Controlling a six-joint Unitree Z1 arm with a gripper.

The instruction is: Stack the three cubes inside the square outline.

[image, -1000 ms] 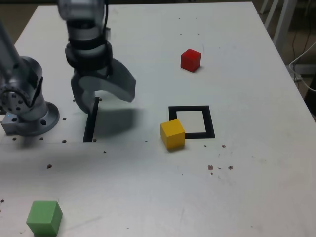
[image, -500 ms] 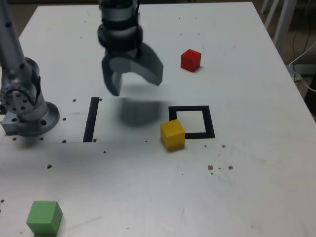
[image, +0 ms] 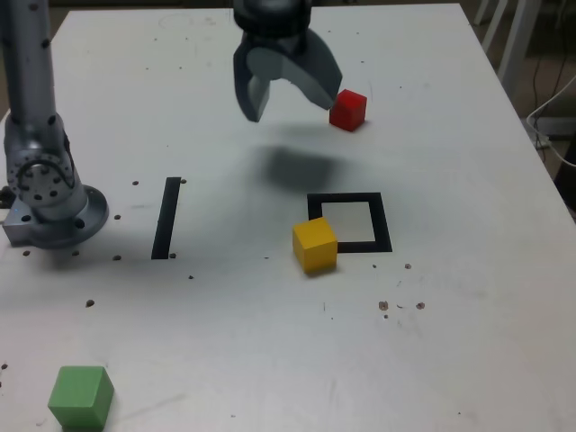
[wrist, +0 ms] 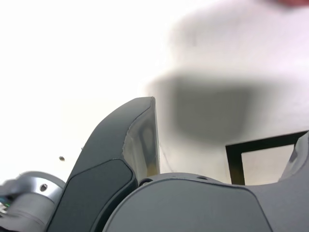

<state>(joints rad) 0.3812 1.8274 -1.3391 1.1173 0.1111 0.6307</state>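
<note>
Next, I move my gripper over to the red cube that sits beyond the square outline, and then close it on the cube's opposite sides (image: 347, 112).
My gripper (image: 290, 106) hangs open above the table, holding nothing, just to the exterior view's left of the red cube (image: 347, 110); its right finger nearly overlaps that cube in the picture. The yellow cube (image: 314, 245) rests against the near left corner of the square outline (image: 364, 245), partly over the tape. Far off at the near left corner of the table sits the green cube (image: 81, 396). In the wrist view one dark finger (wrist: 140, 140) fills the foreground, a corner of the square outline (wrist: 236, 159) shows beyond it, and a red blur (wrist: 289, 2) touches the frame's edge.
A straight black tape strip (image: 166, 218) lies on the white table (image: 270, 315), next to the arm's round metal base (image: 49, 202) at the exterior view's left. Small dark specks dot the tabletop. Furniture legs and a cable (image: 544, 108) stand beyond the table's right edge.
The open gripper has swung from above the black tape strip toward the far right, ending beside the red cube. None of the cubes has moved.
</note>
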